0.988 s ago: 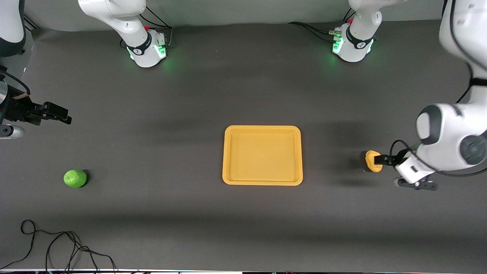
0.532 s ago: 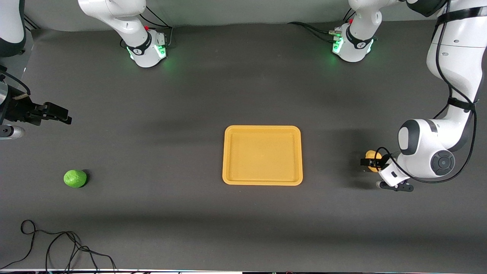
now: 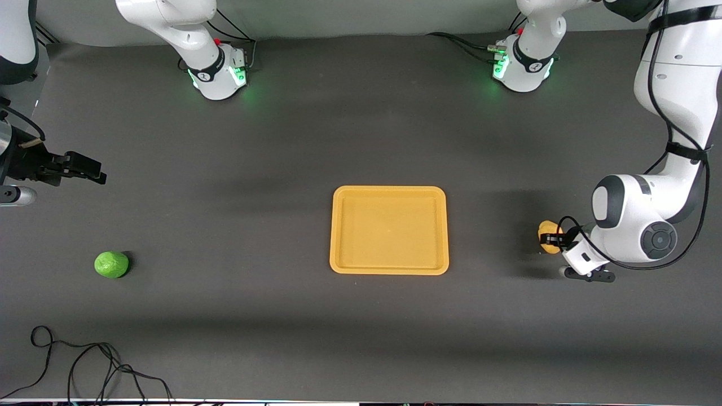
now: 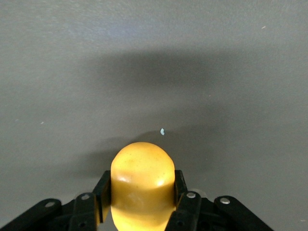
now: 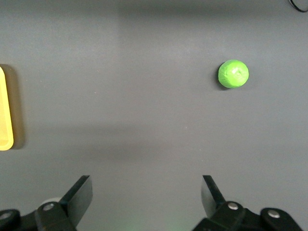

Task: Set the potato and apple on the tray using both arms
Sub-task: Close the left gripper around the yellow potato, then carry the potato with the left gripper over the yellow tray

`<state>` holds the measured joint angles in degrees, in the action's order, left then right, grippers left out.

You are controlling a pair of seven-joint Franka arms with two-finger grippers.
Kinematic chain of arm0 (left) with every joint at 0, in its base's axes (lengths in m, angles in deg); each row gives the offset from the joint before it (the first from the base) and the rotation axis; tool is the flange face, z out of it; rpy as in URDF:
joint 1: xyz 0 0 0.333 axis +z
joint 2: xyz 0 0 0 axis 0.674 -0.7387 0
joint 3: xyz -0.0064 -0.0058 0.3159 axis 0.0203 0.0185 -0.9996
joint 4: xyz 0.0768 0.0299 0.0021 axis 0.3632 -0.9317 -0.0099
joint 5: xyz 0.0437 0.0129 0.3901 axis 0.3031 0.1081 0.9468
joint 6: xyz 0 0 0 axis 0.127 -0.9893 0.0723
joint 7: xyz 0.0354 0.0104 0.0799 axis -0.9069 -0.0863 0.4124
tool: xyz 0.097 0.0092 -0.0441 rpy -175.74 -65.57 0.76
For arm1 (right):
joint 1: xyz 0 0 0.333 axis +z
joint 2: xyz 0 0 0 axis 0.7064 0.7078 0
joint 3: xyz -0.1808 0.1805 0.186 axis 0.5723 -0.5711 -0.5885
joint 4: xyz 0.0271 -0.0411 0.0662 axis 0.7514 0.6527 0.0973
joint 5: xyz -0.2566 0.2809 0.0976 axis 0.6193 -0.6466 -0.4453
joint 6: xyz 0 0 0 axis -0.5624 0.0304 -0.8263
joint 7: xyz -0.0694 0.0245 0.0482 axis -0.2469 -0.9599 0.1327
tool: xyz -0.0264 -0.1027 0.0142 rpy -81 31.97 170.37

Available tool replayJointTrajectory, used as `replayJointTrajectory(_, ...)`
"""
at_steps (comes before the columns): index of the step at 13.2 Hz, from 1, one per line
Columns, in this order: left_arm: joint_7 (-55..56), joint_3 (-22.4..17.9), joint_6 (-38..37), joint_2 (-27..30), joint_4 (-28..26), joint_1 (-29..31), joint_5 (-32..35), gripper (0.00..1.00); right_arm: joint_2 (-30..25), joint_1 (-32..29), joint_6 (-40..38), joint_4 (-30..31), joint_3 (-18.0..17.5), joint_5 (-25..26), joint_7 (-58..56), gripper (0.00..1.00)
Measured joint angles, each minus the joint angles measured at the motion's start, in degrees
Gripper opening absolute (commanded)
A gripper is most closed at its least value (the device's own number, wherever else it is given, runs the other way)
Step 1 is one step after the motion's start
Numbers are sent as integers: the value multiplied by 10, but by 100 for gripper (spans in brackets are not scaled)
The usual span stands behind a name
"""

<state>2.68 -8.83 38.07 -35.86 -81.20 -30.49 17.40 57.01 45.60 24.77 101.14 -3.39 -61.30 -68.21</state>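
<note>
I will set the potato down with my left gripper just inside the tray's side rim (image 3: 424, 219), the one that faces that gripper.
The yellow-orange potato (image 3: 547, 234) is on the table toward the left arm's end, beside the tray (image 3: 389, 230). My left gripper (image 3: 551, 239) is shut on it; in the left wrist view the potato (image 4: 142, 185) fills the gap between both fingers (image 4: 102, 197). I cannot tell whether it still touches the table. The green apple (image 3: 111, 264) lies on the table toward the right arm's end and also shows in the right wrist view (image 5: 233, 73). My right gripper (image 3: 100, 172) waits open and empty above the table, apart from the apple; its spread fingers show in its own wrist view (image 5: 146, 185).
A black cable (image 3: 84, 366) loops near the table's front edge at the right arm's end. The arm bases (image 3: 217, 73) (image 3: 522, 65) stand along the back edge. The tray's rim (image 5: 5, 110) shows in the right wrist view.
The left arm has changed posture, its wrist moving in toward the potato, and the potato has shifted slightly. The right arm and the apple have not moved.
</note>
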Motion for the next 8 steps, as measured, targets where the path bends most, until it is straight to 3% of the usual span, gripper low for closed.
replayJointTrajectory(4,93,15,-44,45,37,-37,-2,20,0,0,0,0,0,0,0,100)
replayJointTrajectory(8,262,22,-45,43,87,-164,-3,19,0,0,6,0,1,0,2,100)
